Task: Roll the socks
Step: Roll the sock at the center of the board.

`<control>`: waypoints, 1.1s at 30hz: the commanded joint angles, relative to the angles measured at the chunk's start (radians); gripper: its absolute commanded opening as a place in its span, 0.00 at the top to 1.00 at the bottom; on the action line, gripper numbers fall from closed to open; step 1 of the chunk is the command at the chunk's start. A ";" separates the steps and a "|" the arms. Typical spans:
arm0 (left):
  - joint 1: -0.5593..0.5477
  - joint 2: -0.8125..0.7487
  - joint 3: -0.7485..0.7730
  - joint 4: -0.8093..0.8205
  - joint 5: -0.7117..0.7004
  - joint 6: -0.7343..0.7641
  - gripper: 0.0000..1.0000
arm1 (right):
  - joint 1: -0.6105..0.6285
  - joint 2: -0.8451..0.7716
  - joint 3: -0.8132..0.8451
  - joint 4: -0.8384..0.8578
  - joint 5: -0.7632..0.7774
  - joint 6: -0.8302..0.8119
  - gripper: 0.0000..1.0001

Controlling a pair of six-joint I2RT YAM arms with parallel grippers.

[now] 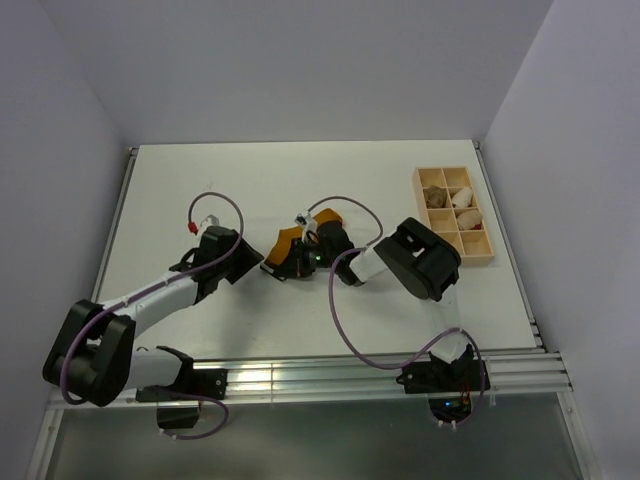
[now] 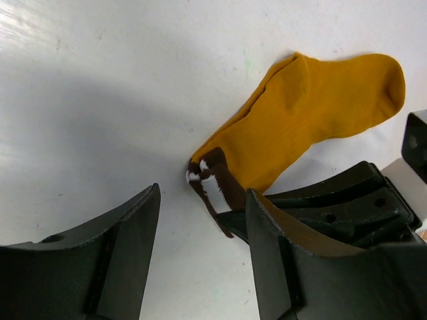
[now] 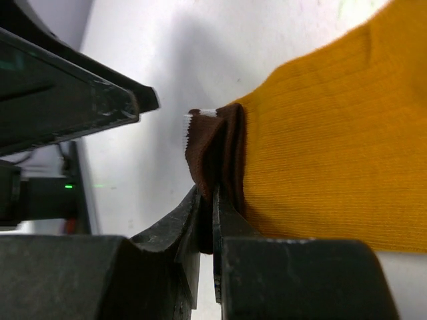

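Observation:
The brown cuff's striped corner lies loose beside my right gripper's hold, so next I pinch that corner (image 2: 208, 180) with my left gripper before my right gripper opens to shift.
A mustard-orange sock (image 1: 286, 240) lies flat mid-table, its toe pointing away from my left gripper in the left wrist view (image 2: 313, 113). Its cuff (image 2: 215, 190), dark brown with white stripes, is bunched at the near end. My right gripper (image 3: 212, 193) is shut on that brown cuff (image 3: 217, 147), with the orange fabric (image 3: 333, 153) spreading off to its right. In the top view it (image 1: 301, 264) meets the sock from the right. My left gripper (image 2: 202, 217) stands open just short of the cuff, with bare table between its fingers (image 2: 127, 253). From above it (image 1: 264, 266) sits left of the sock.
A tan compartment tray (image 1: 418, 185) at the back right holds small rolled bundles (image 1: 467, 215). Purple cables loop over both arms. White walls close off the table's far and side edges, and an aluminium rail (image 1: 330, 375) runs along the near edge.

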 commanded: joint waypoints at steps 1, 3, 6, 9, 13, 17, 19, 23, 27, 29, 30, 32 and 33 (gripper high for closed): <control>-0.019 0.031 -0.002 0.097 0.038 -0.017 0.41 | -0.012 0.063 -0.056 0.073 -0.058 0.181 1.00; -0.031 0.058 0.007 0.105 0.040 -0.015 0.42 | -0.020 0.084 -0.065 0.118 -0.083 0.235 1.00; -0.039 0.089 0.010 0.114 0.045 -0.024 0.42 | -0.028 0.124 -0.087 0.248 -0.108 0.347 1.00; -0.040 0.107 0.004 0.130 0.054 -0.038 0.43 | -0.035 0.149 -0.090 0.302 -0.112 0.418 1.00; -0.042 0.126 0.004 0.117 0.042 -0.050 0.44 | -0.040 0.166 -0.090 0.304 -0.115 0.452 1.00; -0.043 0.143 0.002 0.117 0.023 -0.057 0.45 | -0.045 0.169 -0.084 0.285 -0.117 0.453 1.00; -0.043 0.163 0.010 0.114 0.019 -0.060 0.45 | -0.045 0.161 -0.078 0.249 -0.114 0.435 1.00; -0.042 0.193 0.022 0.114 0.009 -0.072 0.47 | -0.043 0.140 -0.065 0.164 -0.100 0.384 1.00; -0.043 0.206 0.033 0.124 0.014 -0.083 0.47 | -0.043 0.132 -0.047 0.063 -0.097 0.348 1.00; -0.043 0.207 0.035 0.124 0.017 -0.087 0.47 | -0.042 0.127 -0.044 0.038 -0.094 0.340 1.00; -0.043 0.209 0.036 0.124 0.019 -0.089 0.48 | -0.043 0.126 -0.042 0.023 -0.088 0.334 1.00; -0.043 0.213 0.039 0.114 0.019 -0.089 0.49 | -0.042 0.121 -0.038 0.008 -0.088 0.331 1.00; -0.045 0.219 0.042 0.111 0.020 -0.089 0.50 | -0.040 0.120 -0.033 -0.006 -0.083 0.325 1.00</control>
